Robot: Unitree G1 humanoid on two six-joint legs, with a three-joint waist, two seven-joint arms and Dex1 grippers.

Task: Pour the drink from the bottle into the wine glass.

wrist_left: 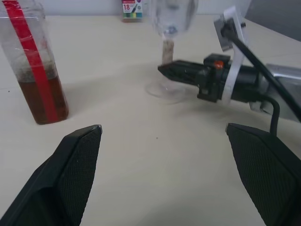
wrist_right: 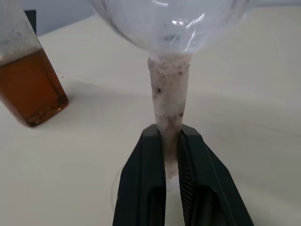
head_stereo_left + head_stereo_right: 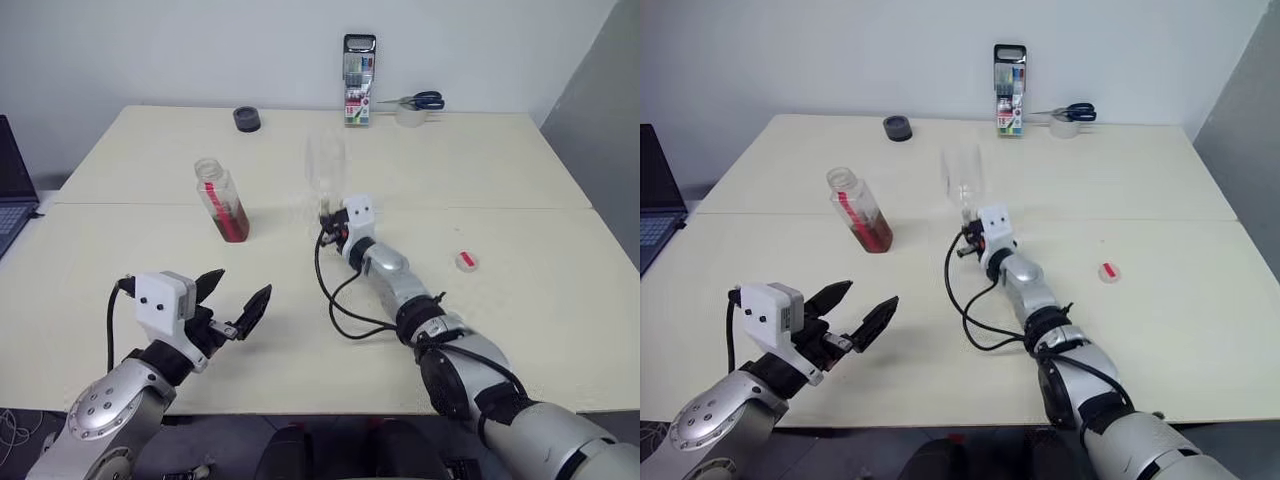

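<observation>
I will close my left gripper around the bottle's lower half [image 3: 230, 217] [image 1: 41, 87], near the top of the reddish-brown drink, so that it can lift and pour.
The bottle [image 3: 221, 200] stands upright and uncapped on the table, left of the middle, with the reddish-brown drink [image 3: 232, 218] filling its lower part. The clear wine glass [image 3: 325, 165] stands to its right. My right gripper [image 2: 170, 136] lies level and is shut on the glass's stem [image 2: 169, 101], just above the foot. My left gripper [image 3: 238, 283] hovers open near the table's front left, pointing toward the glass and well short of it, with nothing between its fingers.
A small red-and-white cap [image 3: 465, 261] lies to the right of my right arm. At the back edge are a marker box [image 3: 359, 80], scissors [image 3: 425, 100], a tape roll [image 3: 410, 116] and a black round object [image 3: 247, 119]. A laptop [image 3: 12, 190] sits far left.
</observation>
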